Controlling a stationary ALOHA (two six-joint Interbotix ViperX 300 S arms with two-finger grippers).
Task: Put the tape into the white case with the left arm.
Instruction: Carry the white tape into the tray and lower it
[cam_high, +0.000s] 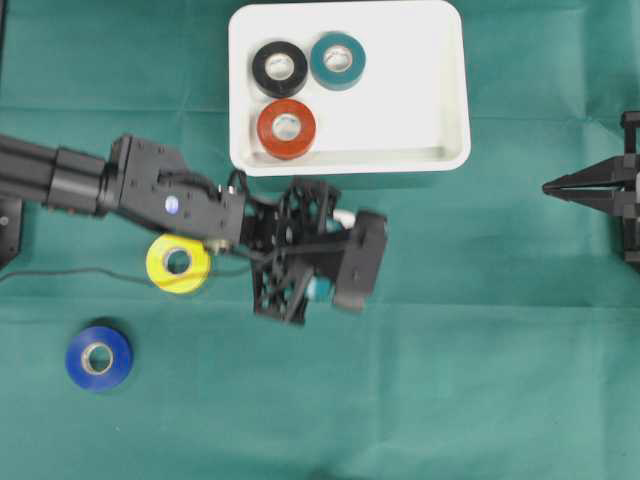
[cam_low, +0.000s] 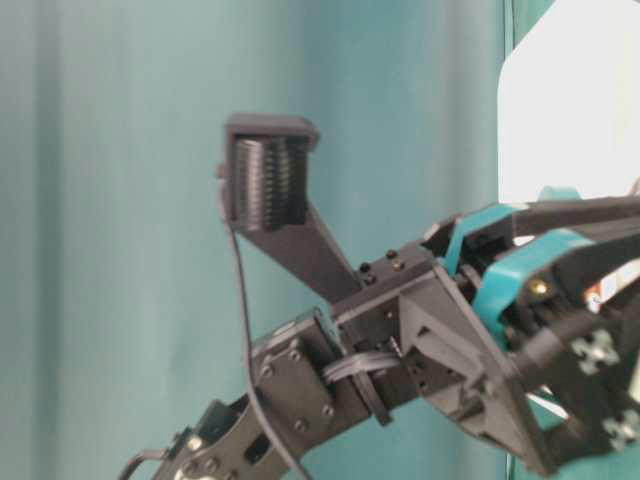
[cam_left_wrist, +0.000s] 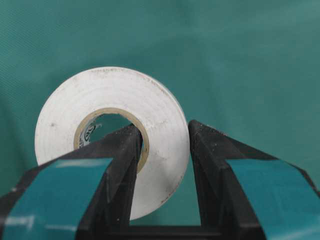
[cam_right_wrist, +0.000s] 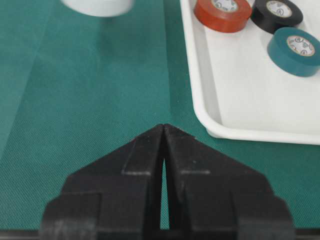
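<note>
I need to release the white tape roll from my left gripper inside the white case (cam_high: 343, 121), next to the red roll below the teal roll.
A white tape (cam_left_wrist: 107, 97) roll is clamped in my left gripper (cam_left_wrist: 164, 125): one teal-banded finger (cam_left_wrist: 117, 150) sits inside the roll's hole, the other presses its outer face. From overhead, that gripper (cam_high: 318, 250) hangs over the green cloth just below the white case (cam_high: 410, 110), and only a sliver of the white tape (cam_high: 345, 214) shows. The white tape (cam_right_wrist: 100, 6) also shows at the top edge of the right wrist view. My right gripper (cam_right_wrist: 164, 127) is shut and empty at the far right (cam_high: 550, 187).
Inside the case lie a black roll (cam_high: 279, 68), a teal roll (cam_high: 338, 60) and a red roll (cam_high: 287, 128). A yellow roll (cam_high: 178, 263) sits partly under the left arm, and a blue roll (cam_high: 99, 357) lies at the lower left.
</note>
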